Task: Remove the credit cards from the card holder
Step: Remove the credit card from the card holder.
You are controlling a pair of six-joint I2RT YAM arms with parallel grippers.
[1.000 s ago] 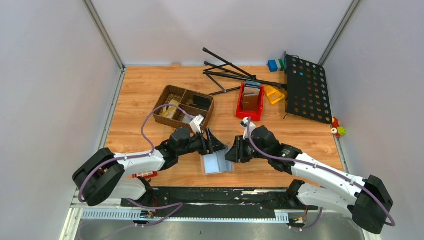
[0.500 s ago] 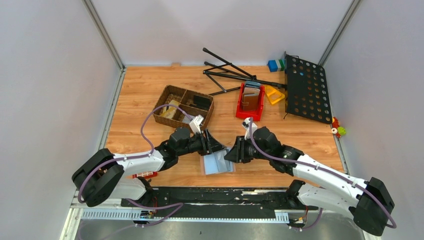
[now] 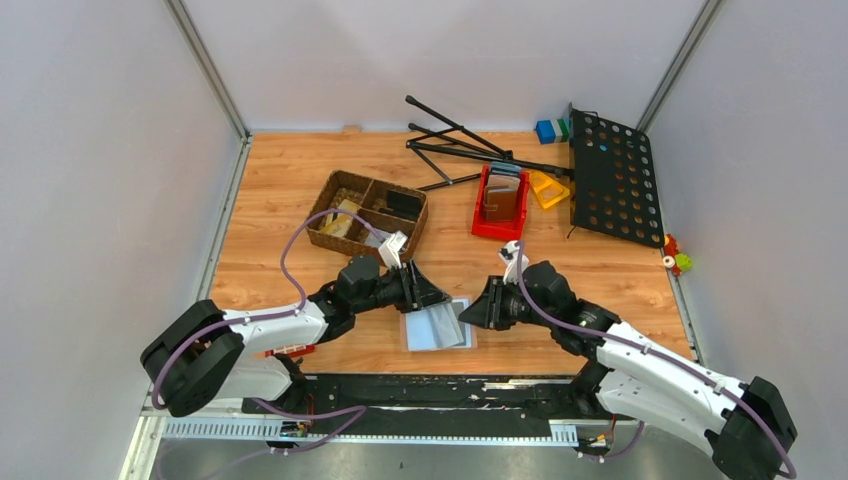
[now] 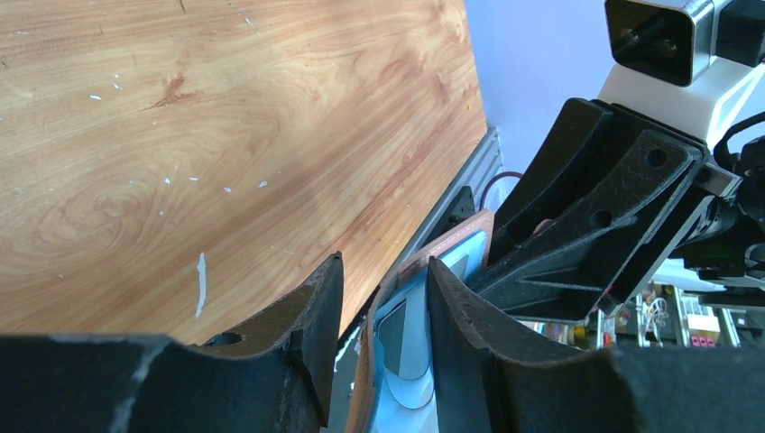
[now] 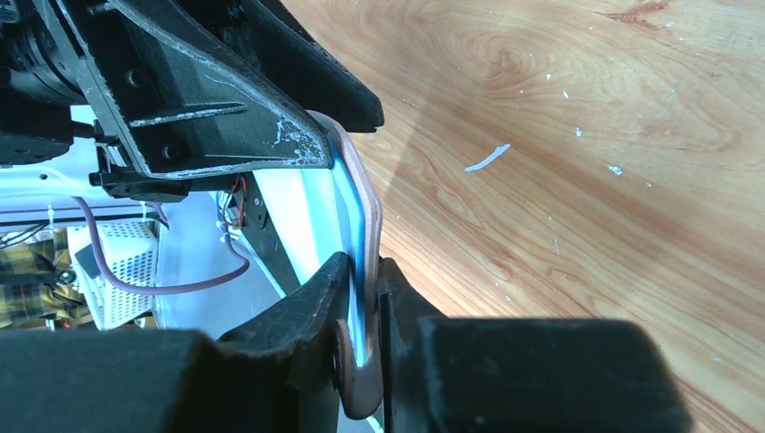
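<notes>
The robot's left gripper is at the middle of the card holder, close to the right gripper, so it should back off and grasp the card holder's free edge (image 3: 407, 332).
The card holder (image 3: 437, 325) lies open near the table's front edge, light grey-blue inside and taupe-brown outside. My right gripper (image 3: 480, 308) is shut on its right edge; in the right wrist view (image 5: 364, 271) the jaws pinch the brown flap (image 5: 368, 212). My left gripper (image 3: 432, 292) is partly closed around the holder's left part. In the left wrist view (image 4: 383, 271) the flap (image 4: 401, 289) stands between the fingers, with a gap to the left finger (image 4: 307, 334). A grey card-like rectangle (image 4: 391, 338) shows in an inner slot. The black card is hidden.
A wicker basket (image 3: 340, 185) with small items stands behind the left arm. A red tray (image 3: 480, 222) holds a darker brown wallet. A black perforated panel (image 3: 612, 178) and black tripod legs (image 3: 455, 140) lie at the back right, beside yellow (image 3: 548, 188) and blue-green pieces (image 3: 550, 130).
My right gripper has moved right and slightly nearer with the holder's edge in it, spreading the holder wider and flatter. The left gripper has stayed nearly in place.
</notes>
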